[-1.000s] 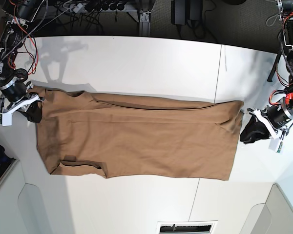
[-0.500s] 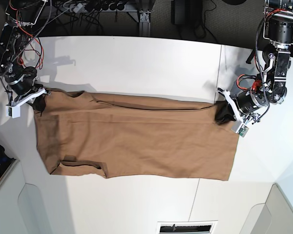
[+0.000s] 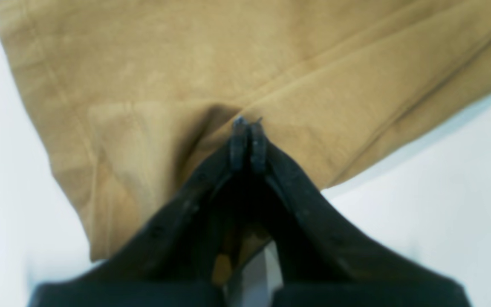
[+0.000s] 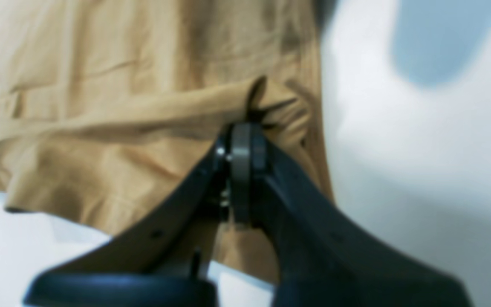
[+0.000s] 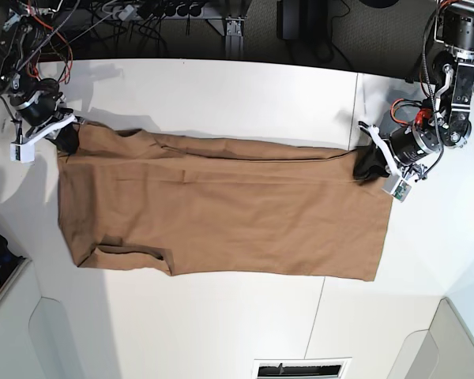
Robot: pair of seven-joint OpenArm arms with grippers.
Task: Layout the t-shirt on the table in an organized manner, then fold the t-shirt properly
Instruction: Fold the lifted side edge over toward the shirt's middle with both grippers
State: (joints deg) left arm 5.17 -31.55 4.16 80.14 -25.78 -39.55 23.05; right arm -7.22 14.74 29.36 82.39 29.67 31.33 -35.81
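Observation:
The t-shirt's corner is to go beside the thin dark seam, closer to the table's edge (image 5: 371,109) on my side. My left gripper will let go of that corner there.
The tan-brown t-shirt (image 5: 221,213) lies flat on the white table (image 5: 221,95), folded lengthwise into a long band running left to right. My left gripper (image 5: 369,164) is at the shirt's far right corner, shut on the cloth. In the left wrist view its tips (image 3: 245,128) meet on a crease of the t-shirt (image 3: 186,64). My right gripper (image 5: 68,139) is at the far left corner, shut on the cloth. In the right wrist view the t-shirt (image 4: 100,85) puckers at the closed tips (image 4: 243,128). The white tag is hidden.
Cables and a power strip (image 5: 166,9) lie beyond the table's far edge. A thin dark seam (image 5: 354,118) crosses the table at the right. A vent (image 5: 302,369) and white panels sit along the near edge. A folded sleeve (image 5: 134,259) shows at the shirt's near left.
My left gripper came in from the right onto the shirt's corner. Both grippers have moved toward the table's far edge, drawing the shirt's far edge with them.

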